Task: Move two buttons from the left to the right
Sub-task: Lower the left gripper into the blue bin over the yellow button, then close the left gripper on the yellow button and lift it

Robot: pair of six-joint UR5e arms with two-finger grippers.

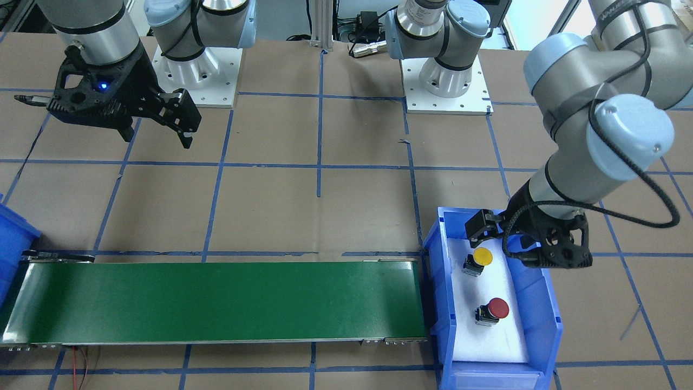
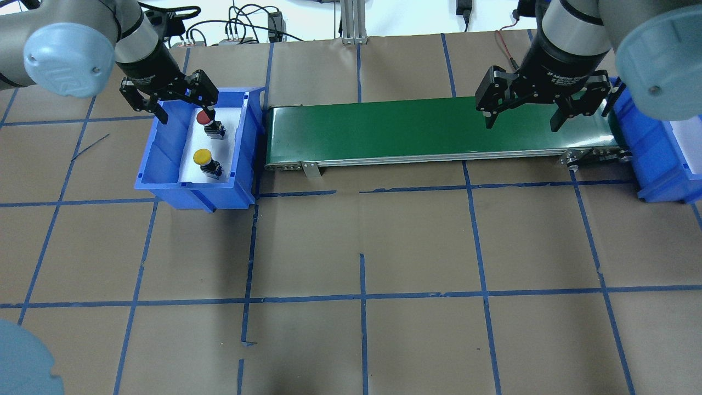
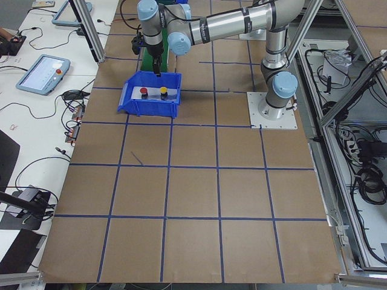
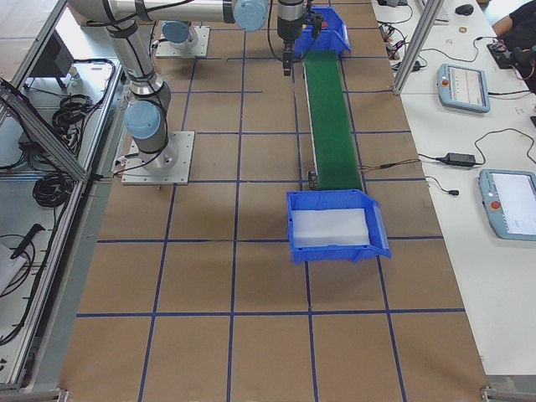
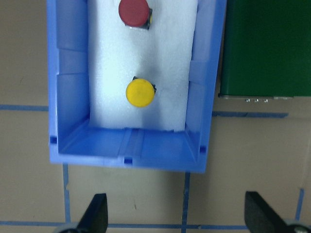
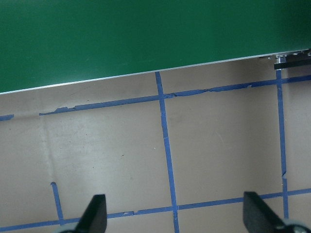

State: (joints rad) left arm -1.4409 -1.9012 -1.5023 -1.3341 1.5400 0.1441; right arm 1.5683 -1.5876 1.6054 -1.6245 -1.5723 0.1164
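Observation:
I move my left gripper to the yellow button in the blue bin next and close it on the yellow button's round cap (image 1: 482, 256) (image 5: 140, 92).
The yellow button (image 1: 482, 257) and the red button (image 1: 498, 307) stand on white foam inside a blue bin (image 1: 446, 303). They also show in the overhead view, yellow (image 2: 202, 157) and red (image 2: 204, 116), and in the left wrist view, yellow (image 5: 140, 92) and red (image 5: 133, 11). My left gripper (image 2: 186, 112) hovers above this bin, open and empty, apart from both buttons. My right gripper (image 2: 521, 122) is open and empty above the table between the green conveyor belt (image 2: 439, 129) and the arm bases.
A second blue bin (image 2: 658, 153) with a white foam floor stands at the belt's right end. The belt runs between the two bins. Brown paper with blue tape lines (image 2: 362, 296) covers the table. The arm bases (image 1: 446, 86) stand at the robot's side.

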